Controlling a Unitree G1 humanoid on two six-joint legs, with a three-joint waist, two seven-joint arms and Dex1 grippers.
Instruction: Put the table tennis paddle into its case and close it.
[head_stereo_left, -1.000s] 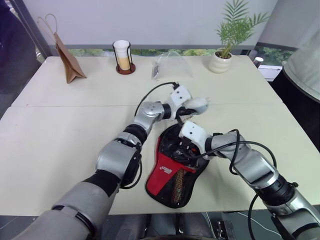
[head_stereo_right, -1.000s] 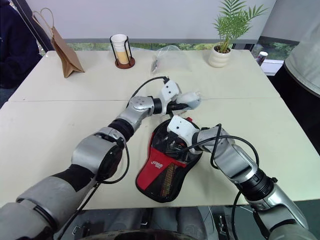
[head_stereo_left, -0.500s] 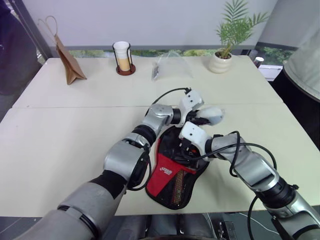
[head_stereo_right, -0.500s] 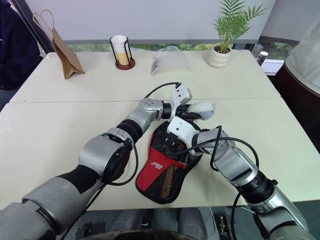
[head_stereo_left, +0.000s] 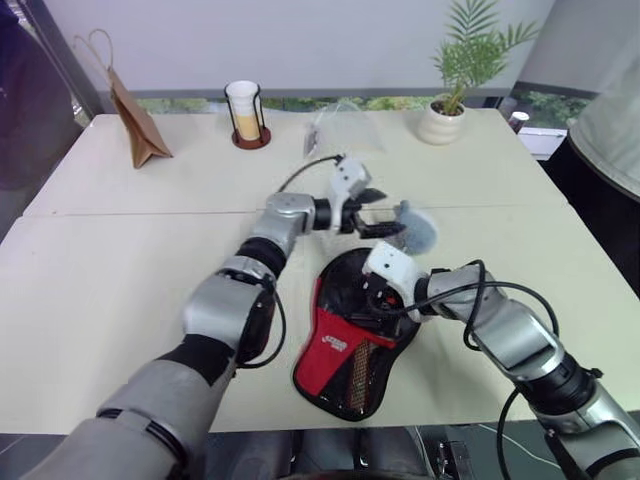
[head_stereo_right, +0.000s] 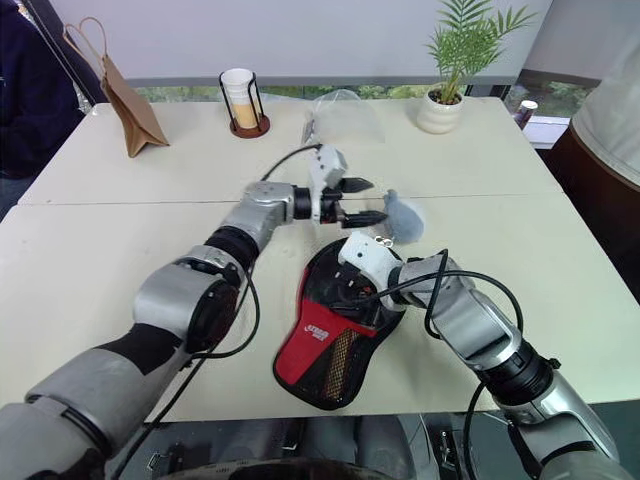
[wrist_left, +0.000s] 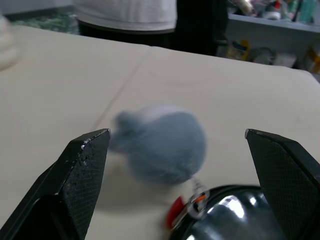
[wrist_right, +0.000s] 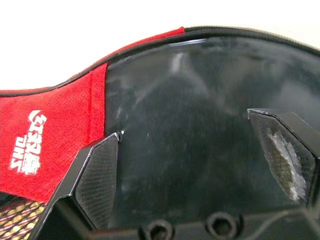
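The pale body (head_stereo_left: 421, 238) of the grey plush animal toy, just past the case's rounded end, should be gripped next by my right gripper.
The case (head_stereo_left: 345, 345) lies flat on the cream table near the front edge, black with a red panel, white lettering and a mesh pocket. The table tennis paddle is hidden. A grey and white plush animal toy (head_stereo_left: 415, 228) shows blurred just beyond the case's rounded end, joined by a small ring and red tab (wrist_left: 180, 210) to the case. My left gripper (head_stereo_left: 385, 212) points sideways at the plush animal toy with its jaws open and nothing between them. My right gripper (wrist_right: 200, 170) hovers open low over the case's glossy black face (wrist_right: 190, 125).
At the table's far side stand a brown paper bag (head_stereo_left: 135, 120), a cup in a black wire holder (head_stereo_left: 245, 112), a clear plastic bag (head_stereo_left: 340, 130) and a potted plant (head_stereo_left: 450, 100). A person stands off the right edge (head_stereo_left: 610, 130), and another stands at the left (head_stereo_right: 30, 90).
My left gripper opened, let go of the grey and white plush animal toy and drew back to the left. The plush animal toy is now by the case's end, still joined to it. My right arm stayed put.
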